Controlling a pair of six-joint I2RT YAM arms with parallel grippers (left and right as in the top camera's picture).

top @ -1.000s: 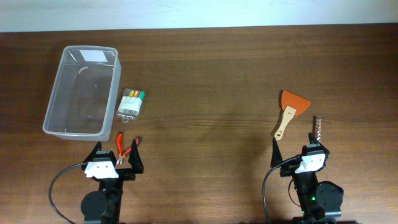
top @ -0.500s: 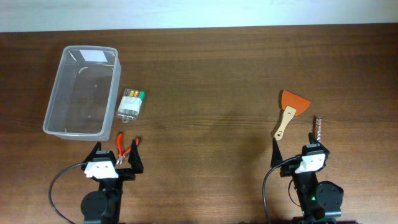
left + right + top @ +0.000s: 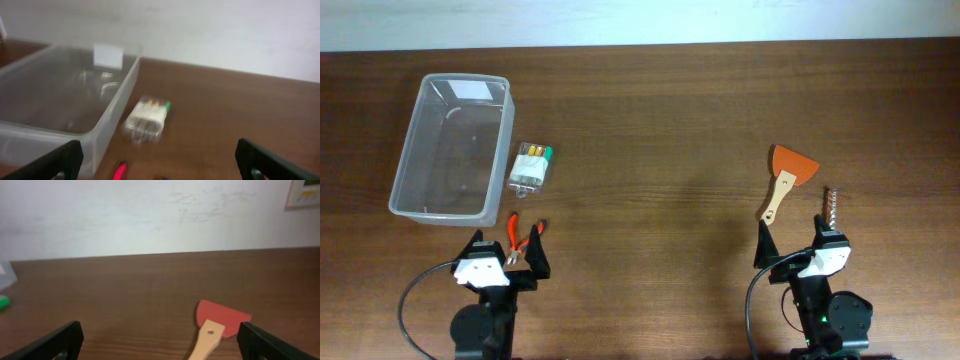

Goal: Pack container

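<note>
I will next grab the clear plastic container with my left gripper by its near-side rim [image 3: 432, 215], toward the container's corner farther from the red-handled pliers.
The clear plastic container [image 3: 506, 140] stands empty at the far left; it also shows in the left wrist view [image 3: 116, 107]. Beside it lie a small clear pack with yellow and green pieces [image 3: 531, 167] [image 3: 146, 118] and red-handled pliers [image 3: 521, 235] [image 3: 119, 171]. My left gripper [image 3: 507, 254] [image 3: 160, 165] is open and empty just short of the pliers. On the right lie an orange scraper with a wooden handle [image 3: 786, 177] [image 3: 220, 321] and a small metal corkscrew-like tool [image 3: 829, 206]. My right gripper [image 3: 793, 250] [image 3: 160, 342] is open and empty just short of the scraper's handle.
The table is dark brown wood, with a pale wall along its far edge [image 3: 640, 45]. Both arm bases sit at the near edge. A white label [image 3: 108, 55] is on the container's far wall.
My right gripper has moved slightly. The left arm and all objects have not moved.
</note>
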